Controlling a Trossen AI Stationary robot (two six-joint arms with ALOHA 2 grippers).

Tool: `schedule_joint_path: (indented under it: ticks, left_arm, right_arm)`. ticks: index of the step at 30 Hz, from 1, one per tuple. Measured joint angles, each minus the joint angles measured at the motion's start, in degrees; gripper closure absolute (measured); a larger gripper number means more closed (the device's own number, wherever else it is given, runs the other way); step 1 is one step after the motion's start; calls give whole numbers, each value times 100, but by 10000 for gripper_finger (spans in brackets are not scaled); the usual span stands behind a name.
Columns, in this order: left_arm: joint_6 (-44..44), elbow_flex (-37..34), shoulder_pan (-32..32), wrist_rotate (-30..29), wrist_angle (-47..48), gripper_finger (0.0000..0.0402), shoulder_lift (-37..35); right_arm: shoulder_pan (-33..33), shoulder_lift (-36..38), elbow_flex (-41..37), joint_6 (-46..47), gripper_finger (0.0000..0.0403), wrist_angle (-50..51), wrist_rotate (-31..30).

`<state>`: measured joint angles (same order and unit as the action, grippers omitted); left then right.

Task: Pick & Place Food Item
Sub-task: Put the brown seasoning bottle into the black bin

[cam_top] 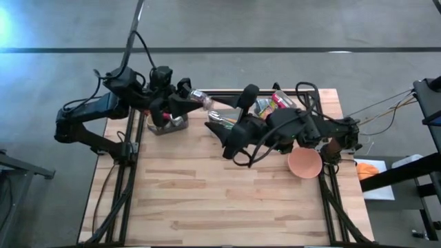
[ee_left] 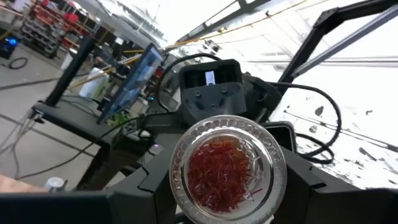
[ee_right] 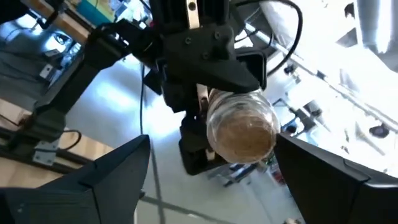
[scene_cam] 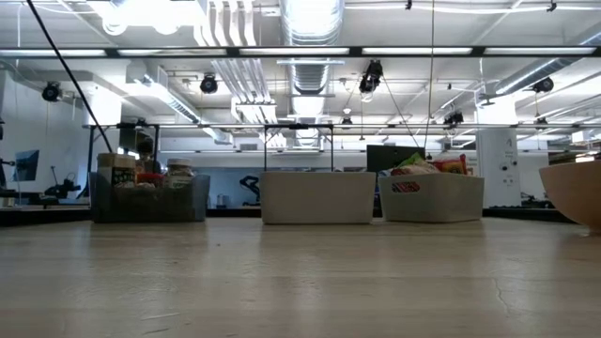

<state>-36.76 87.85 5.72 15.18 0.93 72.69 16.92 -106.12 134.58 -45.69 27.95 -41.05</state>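
The jar's brownish loose end is close to one fingertip, so the robot's right gripper, already open, will center and close around the jar's clear side (ee_right: 234, 107) before the left gripper opens.
A small clear jar (cam_top: 202, 99) with red threads inside (ee_left: 219, 168) hangs high over the table's far middle, lying roughly level. My left gripper (ee_left: 225, 190) is shut on it from the table's left. My right gripper (ee_right: 211, 180) comes from the right and stands open; its two fingers are on either side of the jar's brownish free end (ee_right: 244, 130) and clear of it. In the high view the right gripper (cam_top: 215, 117) sits just right of the jar. Neither arm shows in the low view. My left gripper pinches the jar between its two fingers (ee_left: 146, 186) at the end turned toward the table's left (cam_top: 196, 96). The fingers come in level from the left and lie along the jar. The jar sticks out past them toward the right gripper, lifted clear of the table.
A dark bin (cam_top: 165, 125) with jars stands at the far left. A white bin (scene_cam: 317, 197) stands mid-back. Another bin (cam_top: 272, 103) holds snack packs at the far right. A pink bowl (cam_top: 304, 163) sits by the right edge. Bare wood fills the table's near half.
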Motion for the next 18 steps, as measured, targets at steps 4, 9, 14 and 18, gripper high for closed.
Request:
schedule_joint_path:
  ticks: [4, 9, 14, 18]
  left_arm:
    - [-82, -1, 1, 133, 21, 221, 33]
    - [-127, -4, 2, 242, -4, 221, 76]
    - [-234, -2, 0, 357, 18, 221, 222]
    - [-309, -2, 0, 525, -198, 221, 293]
  right_arm:
    - [7, -1, 0, -247, 62, -154, 37]
    - [-6, -1, 0, -353, 62, -263, 39]
    - [-6, -48, 2, -463, 62, -366, 27]
    - [-14, -99, -4, -551, 62, -329, -94]
